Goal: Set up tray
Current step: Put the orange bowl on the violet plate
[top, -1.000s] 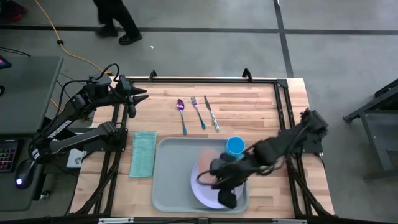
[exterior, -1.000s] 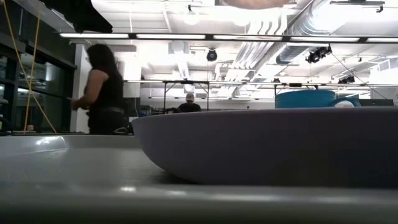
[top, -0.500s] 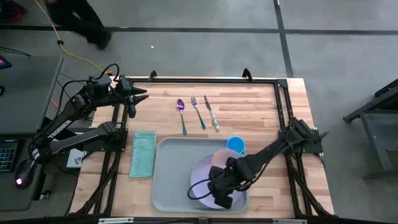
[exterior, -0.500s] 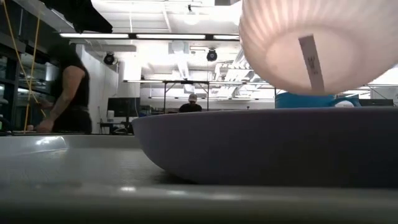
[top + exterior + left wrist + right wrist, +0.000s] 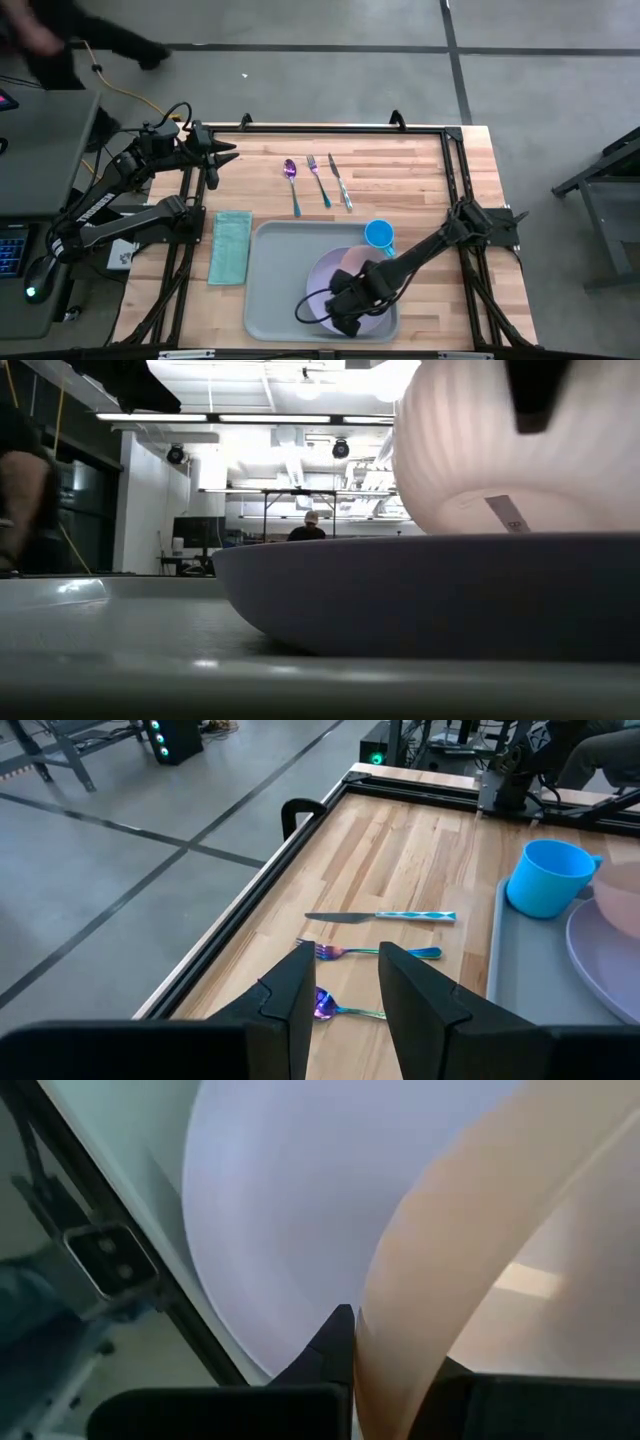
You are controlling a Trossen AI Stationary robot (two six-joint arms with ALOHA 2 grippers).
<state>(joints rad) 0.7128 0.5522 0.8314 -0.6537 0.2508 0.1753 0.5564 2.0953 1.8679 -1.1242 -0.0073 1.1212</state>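
Note:
I will let go of the pale pink bowl with my right gripper around the middle of the lavender plate point(image 5: 362, 288).
The pale grey-blue tray point(image 5: 275, 285) lies at the table's near middle, with a round lavender plate point(image 5: 330, 280) on its right half. My right gripper point(image 5: 350, 295) is shut on a pale pink ribbed bowl point(image 5: 500, 450), low over the plate point(image 5: 420, 595). The plate's rim hides the bowl's bottom, so I cannot tell whether it rests on the plate. A blue cup point(image 5: 378, 235) stands on the tray's far right corner. My left gripper point(image 5: 345, 990) waits open and empty at the far left point(image 5: 225, 155). My right gripper holds the bowl by its rim point(image 5: 375, 1350), one finger point(image 5: 335, 1345) outside the wall and the other inside. The fingers come from above, pointing steeply down, on the bowl's near side. The bowl hangs mouth up within the plate's rim.
A spoon point(image 5: 291, 180), a fork point(image 5: 319, 180) and a knife point(image 5: 340, 182) lie side by side on the wood beyond the tray. A folded teal cloth point(image 5: 232, 247) lies left of the tray. A person moves on the floor beyond the far left corner.
My right gripper has gone down toward the plate with the bowl, tipping to point more steeply down and rolling. The bowl, at first just above the low view's top, has sunk until its bottom is behind the plate's rim.

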